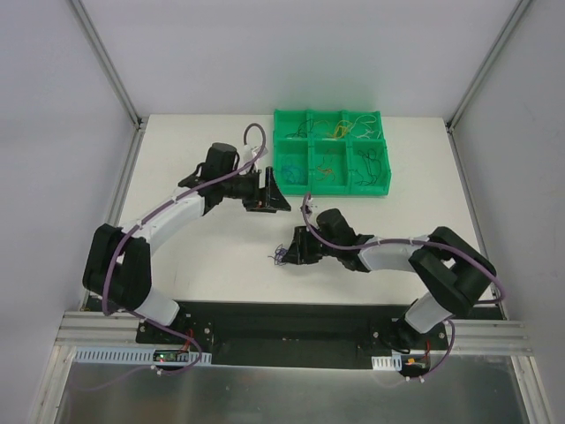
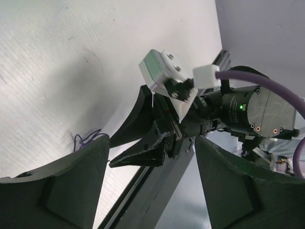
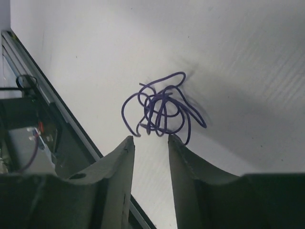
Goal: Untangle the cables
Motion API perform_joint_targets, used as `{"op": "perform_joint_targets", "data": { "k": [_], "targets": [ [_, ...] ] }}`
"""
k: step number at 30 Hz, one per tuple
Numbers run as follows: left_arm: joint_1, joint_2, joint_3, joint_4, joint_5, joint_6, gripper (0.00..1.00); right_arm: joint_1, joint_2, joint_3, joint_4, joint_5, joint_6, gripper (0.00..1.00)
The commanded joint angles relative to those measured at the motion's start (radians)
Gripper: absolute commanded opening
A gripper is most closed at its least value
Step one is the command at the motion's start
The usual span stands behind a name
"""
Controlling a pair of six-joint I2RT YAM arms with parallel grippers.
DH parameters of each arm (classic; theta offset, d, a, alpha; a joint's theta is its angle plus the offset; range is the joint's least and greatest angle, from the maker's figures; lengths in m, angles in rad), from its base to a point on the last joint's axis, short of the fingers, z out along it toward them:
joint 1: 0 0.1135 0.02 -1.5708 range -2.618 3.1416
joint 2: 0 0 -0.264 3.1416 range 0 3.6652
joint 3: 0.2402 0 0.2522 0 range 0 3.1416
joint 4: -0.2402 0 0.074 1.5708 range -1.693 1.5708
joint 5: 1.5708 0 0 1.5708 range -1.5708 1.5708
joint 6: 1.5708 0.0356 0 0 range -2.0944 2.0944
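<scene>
The fingers of the robot's right gripper face the crossing loops in the middle of the purple knot, so they should take the knot's outer loop (image 3: 202, 123), leaving the knot's opposite side to the left gripper.
A small knot of thin purple cable (image 3: 162, 109) lies on the white table, just beyond my right gripper's (image 3: 150, 138) fingertips. That gripper is partly open and empty, with its tips at the knot's near edge. In the top view the knot (image 1: 280, 258) sits left of the right gripper (image 1: 293, 247). My left gripper (image 1: 279, 196) hovers wide open and empty farther back, apart from the knot. In the left wrist view the left gripper (image 2: 152, 143) looks down on the right gripper (image 2: 143, 152) and a bit of the purple cable (image 2: 88, 138).
A green bin (image 1: 331, 193) with six compartments stands at the back of the table, holding loose thin wires in orange-tan (image 1: 338, 131), green (image 1: 296, 132) and dark (image 1: 371, 159) colours. The table's near edge with a black rail (image 3: 71, 129) runs close to the knot.
</scene>
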Motion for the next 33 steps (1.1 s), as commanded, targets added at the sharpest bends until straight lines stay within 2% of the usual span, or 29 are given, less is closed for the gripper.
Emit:
{"op": "perform_joint_targets", "data": {
  "k": [1,3,10,14,15,18,21,25,33],
  "targets": [
    [-0.044,-0.131,-0.031,-0.001,-0.157,0.044,0.72,0.005,0.067,0.014,0.18,0.004,0.092,0.25],
    [-0.05,-0.176,-0.065,-0.003,-0.19,0.028,0.7,0.006,0.061,0.005,0.18,0.014,0.098,0.02],
    [-0.09,-0.351,-0.278,0.023,-0.295,-0.008,0.68,0.005,-0.021,-0.05,0.178,0.063,0.062,0.01],
    [-0.144,-0.311,-0.344,0.071,-0.307,-0.047,0.72,0.002,-0.048,-0.066,0.169,0.074,0.058,0.01],
    [-0.167,-0.29,-0.345,0.071,-0.319,-0.05,0.73,0.0,-0.057,-0.07,0.159,0.079,0.058,0.02],
    [-0.217,-0.216,-0.33,0.071,-0.381,-0.05,0.73,-0.023,-0.082,-0.095,0.149,0.076,0.058,0.3],
    [-0.228,-0.174,-0.324,0.071,-0.453,-0.054,0.64,-0.044,-0.1,-0.118,0.14,0.073,0.039,0.38],
    [-0.228,-0.133,-0.318,0.071,-0.511,-0.064,0.56,-0.056,-0.102,-0.129,0.14,0.057,0.038,0.4],
    [-0.231,-0.055,-0.296,0.071,-0.502,-0.093,0.38,-0.06,-0.036,-0.078,0.148,0.044,0.053,0.42]
  ]
}}
